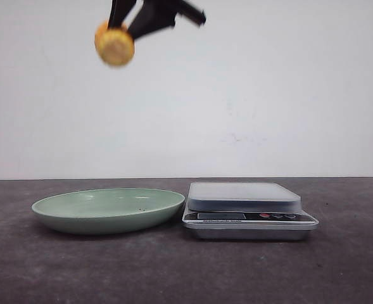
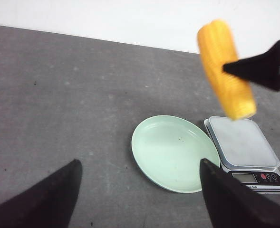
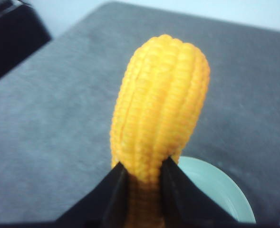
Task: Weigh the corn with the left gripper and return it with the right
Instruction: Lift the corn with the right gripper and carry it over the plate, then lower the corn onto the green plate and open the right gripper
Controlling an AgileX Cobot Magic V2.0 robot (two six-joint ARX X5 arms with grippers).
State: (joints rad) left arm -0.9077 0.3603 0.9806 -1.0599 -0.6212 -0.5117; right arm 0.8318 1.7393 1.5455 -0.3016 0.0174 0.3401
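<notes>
Next, I release the corn with my right gripper in the middle of the green plate (image 1: 111, 195), next to the silver kitchen scale.
The corn (image 1: 114, 44), a stubby yellow-orange cob, hangs high in the air over the green plate (image 1: 104, 204), its paler cut end facing the front camera. My right gripper (image 3: 142, 168) is shut on the corn (image 3: 161, 104), a black finger pressing each side. In the left wrist view the corn (image 2: 225, 69) shows tilted above the scale (image 2: 242, 142), with a right finger (image 2: 261, 71) against it. My left gripper (image 2: 140, 164) is open and empty, high above the table beside the plate (image 2: 173, 152). The front view does not show it.
A silver kitchen scale (image 1: 243, 197) with a bare grey platform stands just right of the plate on the dark table. A white wall closes the back. The plate (image 3: 216, 190) lies below the corn in the right wrist view.
</notes>
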